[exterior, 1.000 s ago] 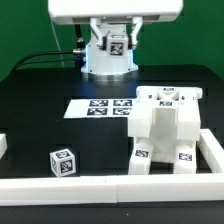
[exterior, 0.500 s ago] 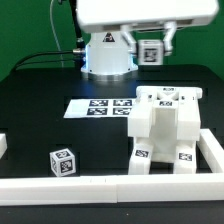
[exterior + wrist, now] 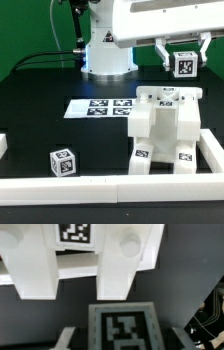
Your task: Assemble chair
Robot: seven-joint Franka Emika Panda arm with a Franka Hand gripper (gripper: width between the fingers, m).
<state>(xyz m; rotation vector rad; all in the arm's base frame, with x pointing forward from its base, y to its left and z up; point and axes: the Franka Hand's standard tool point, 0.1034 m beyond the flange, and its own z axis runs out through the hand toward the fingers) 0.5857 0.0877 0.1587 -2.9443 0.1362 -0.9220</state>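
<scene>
Next, my gripper lets go of the small white tagged piece on the chair's top corner (image 3: 189,94) farthest from the marker board.
The partly built chair (image 3: 163,128), chunky white slabs with marker tags, stands at the exterior view's right against the white rail. My gripper (image 3: 184,68) hangs above its far right side, shut on a small white tagged chair piece (image 3: 184,64) held clear of the chair. In the wrist view the held piece (image 3: 121,326) sits between my fingers, with my gripper (image 3: 122,340) around it. Two white chair legs (image 3: 122,264) and a tagged slab lie beyond it. A loose white tagged cube (image 3: 62,161) lies at the front left.
The marker board (image 3: 100,107) lies flat mid-table, left of the chair. A white rail (image 3: 214,150) runs along the right and front edges. The arm's base (image 3: 108,58) stands at the back with cables to its left.
My gripper has carried the small tagged piece from above the arm's base towards the exterior view's right and a little lower, to above the chair. The chair and the cube have not moved.
</scene>
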